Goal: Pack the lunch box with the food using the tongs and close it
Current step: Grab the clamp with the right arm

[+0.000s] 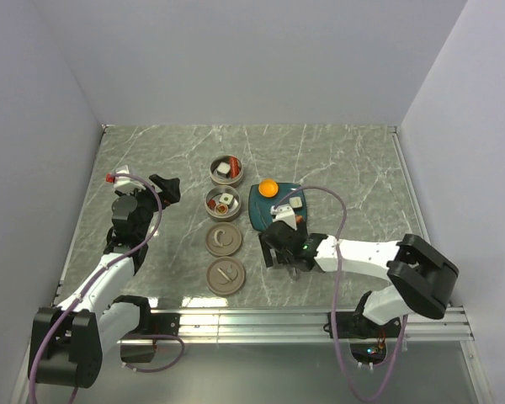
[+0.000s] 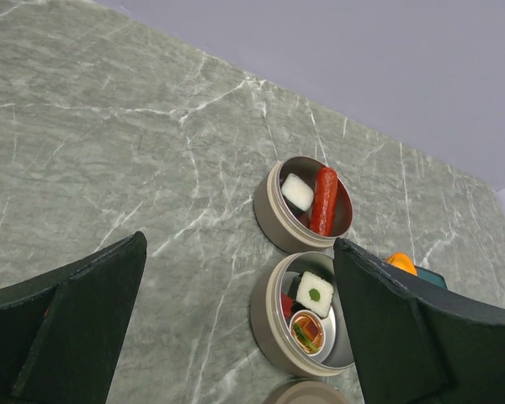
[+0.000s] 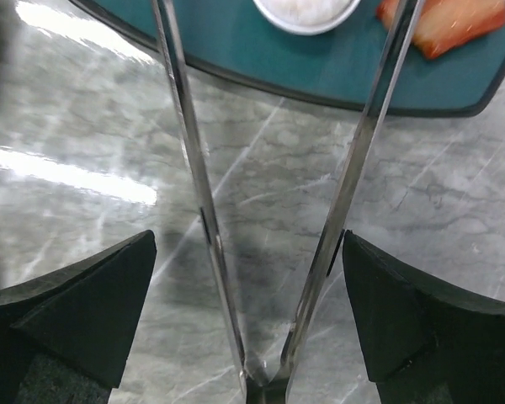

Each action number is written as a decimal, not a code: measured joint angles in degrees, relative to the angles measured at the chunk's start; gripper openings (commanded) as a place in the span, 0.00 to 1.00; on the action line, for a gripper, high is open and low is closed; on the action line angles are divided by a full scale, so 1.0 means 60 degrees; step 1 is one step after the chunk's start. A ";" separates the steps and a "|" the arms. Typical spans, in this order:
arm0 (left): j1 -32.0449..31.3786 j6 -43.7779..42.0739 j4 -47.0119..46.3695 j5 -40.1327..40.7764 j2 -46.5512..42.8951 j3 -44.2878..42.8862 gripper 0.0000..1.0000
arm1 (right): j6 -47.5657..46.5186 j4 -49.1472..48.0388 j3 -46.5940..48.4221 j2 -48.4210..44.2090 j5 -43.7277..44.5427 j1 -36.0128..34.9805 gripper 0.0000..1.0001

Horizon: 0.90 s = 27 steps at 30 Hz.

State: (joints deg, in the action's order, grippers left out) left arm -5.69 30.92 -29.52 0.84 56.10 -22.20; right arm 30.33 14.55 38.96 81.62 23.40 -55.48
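Next, my right gripper needs to close on the tongs, then it will take them to the small orange bowl (image 1: 268, 188) on the teal plate and close them around it there.
The tongs (image 3: 354, 168) lie on the marble, their two arms spread in a V with the tips over the teal plate (image 3: 236, 42). My right gripper (image 3: 248, 240) is open astride them; the left finger stands clear of its arm and the right finger is close beside the other. On the plate are a small orange bowl (image 1: 268, 188), a white piece (image 3: 307, 8) and a red-orange salmon piece (image 3: 454, 21). The lunch box is two round tins (image 2: 273, 206) (image 2: 265, 324) that hold white cubes, a sausage and a small sauce cup. My left gripper (image 2: 240, 244) hangs open above the marble left of the tins.
Two round lids (image 1: 222, 239) (image 1: 225, 275) lie on the table in front of the tins. Grey walls close in the table at the back and on both sides. A metal rail (image 1: 303, 320) runs along the near edge.
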 measured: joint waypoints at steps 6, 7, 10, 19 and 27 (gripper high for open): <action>0.0000 -0.0004 -0.0004 0.0000 0.0000 0.0000 0.99 | 0.0127 -0.0160 0.0069 0.0572 0.0025 0.0000 0.82; 0.0000 0.0000 -0.0004 0.0000 0.0000 0.0000 0.99 | 0.0160 -0.0175 0.0095 0.0616 0.0029 0.0000 0.72; 0.0000 -0.0004 -0.0004 0.0000 0.0000 0.0000 0.99 | 0.0302 -0.0153 0.0208 0.0743 0.0080 0.0000 0.57; 0.0000 -0.0004 -0.0004 0.0000 -0.0029 0.0000 0.99 | 0.0769 0.0969 0.0259 0.0361 0.0495 -0.0127 0.48; 0.0000 -0.0004 -0.0004 0.0000 -0.0076 0.0000 0.99 | 0.0943 0.2382 0.1111 -0.0670 0.1137 -0.0554 0.47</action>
State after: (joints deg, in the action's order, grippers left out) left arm -5.69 30.89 -29.54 0.84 55.64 -22.20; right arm 35.99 28.84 45.63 77.60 30.22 -58.81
